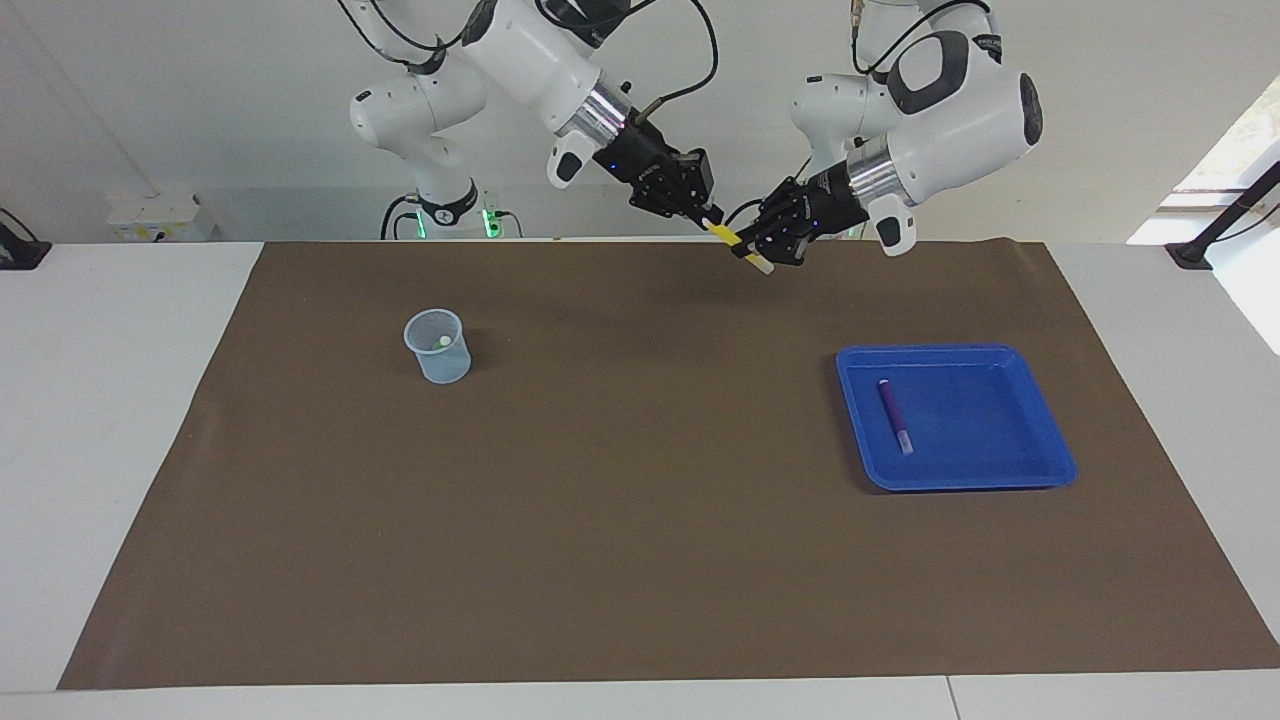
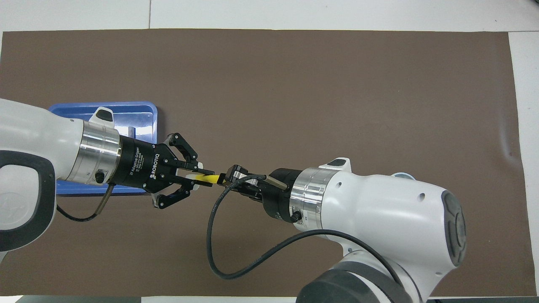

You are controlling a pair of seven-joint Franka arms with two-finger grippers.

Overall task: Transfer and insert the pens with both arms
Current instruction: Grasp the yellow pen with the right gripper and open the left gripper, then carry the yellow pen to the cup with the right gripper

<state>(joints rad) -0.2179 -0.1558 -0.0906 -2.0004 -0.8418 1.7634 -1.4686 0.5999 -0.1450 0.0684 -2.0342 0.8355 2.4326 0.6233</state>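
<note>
The yellow pen will leave my right gripper in the clear cup (image 2: 393, 184) beside the green pen.
The yellow pen (image 1: 738, 246) hangs in the air between both grippers, over the middle part of the mat; it also shows in the overhead view (image 2: 207, 179). My left gripper (image 1: 768, 250) (image 2: 201, 176) is shut on its whitish cap end. My right gripper (image 1: 708, 212) (image 2: 229, 176) is at its yellow end. The purple pen (image 1: 895, 414) lies in the blue tray (image 1: 1000, 470). A whitish pen end with a touch of green (image 1: 442, 343) shows inside the clear cup (image 1: 438, 362).
A brown mat (image 1: 640, 520) covers the table. The blue tray (image 2: 145, 110) is toward the left arm's end and partly hidden under the left arm in the overhead view. The cup is toward the right arm's end.
</note>
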